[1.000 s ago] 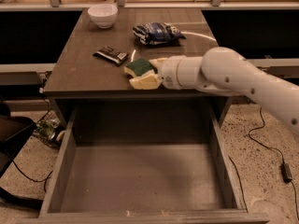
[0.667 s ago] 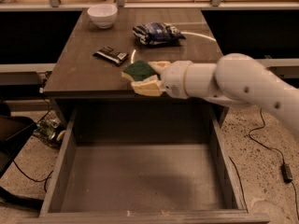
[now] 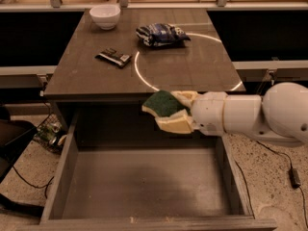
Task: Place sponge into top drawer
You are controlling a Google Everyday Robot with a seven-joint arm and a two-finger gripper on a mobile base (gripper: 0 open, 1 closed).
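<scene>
The gripper will release the sponge on the bare drawer's bottom, toward the back (image 3: 125,160), closer to the side of the dark object.
The sponge (image 3: 163,108), dark green face up over pale yellow foam, is held in my gripper (image 3: 175,110), which is shut on it. It hangs in the air over the back part of the open top drawer (image 3: 144,186), just in front of the table's front edge. The drawer is a wide grey wood-grain box pulled out fully, and its floor is bare. My white arm (image 3: 250,114) reaches in from the right.
On the grey table (image 3: 183,71) lie a dark snack bar wrapper (image 3: 113,57), a blue-and-white snack bag (image 3: 161,34) and a white bowl (image 3: 105,15) at the back left. Cables and a dark object lie on the speckled floor at the left.
My gripper has carried the sponge off the table top, forward, past the front edge and over the open drawer.
</scene>
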